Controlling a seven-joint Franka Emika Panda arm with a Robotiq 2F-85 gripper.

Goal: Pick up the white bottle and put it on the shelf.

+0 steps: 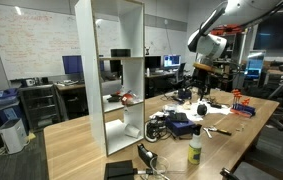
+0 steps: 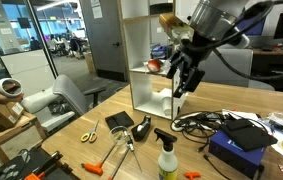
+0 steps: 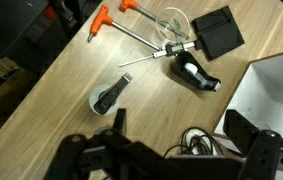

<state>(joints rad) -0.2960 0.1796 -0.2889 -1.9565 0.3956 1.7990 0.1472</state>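
The robot's gripper should close on the upper body (image 1: 195, 141) (image 3: 102, 103) of the white bottle, just below the bottle's dark spray head.
The white bottle (image 1: 195, 150) stands upright near the table's front edge, with a pale yellow-green lower body and a dark spray head. It also shows in an exterior view (image 2: 167, 160) and from above in the wrist view (image 3: 103, 101). The tall white shelf (image 1: 121, 70) stands on the table and shows in both exterior views (image 2: 147, 75); its corner is at the right of the wrist view (image 3: 277, 90). My gripper (image 2: 179, 84) hangs open and empty high above the table, beside the shelf and well above the bottle. It also shows in an exterior view (image 1: 202, 70) and in the wrist view (image 3: 181, 135).
A tangle of black cables (image 2: 196, 124) lies below the gripper. A blue box (image 2: 239, 152), orange-handled tools (image 3: 103, 20), a black case (image 3: 221, 30) and a black device (image 3: 194, 74) lie on the wooden table (image 3: 51, 100). A chair (image 2: 66, 97) stands beside it.
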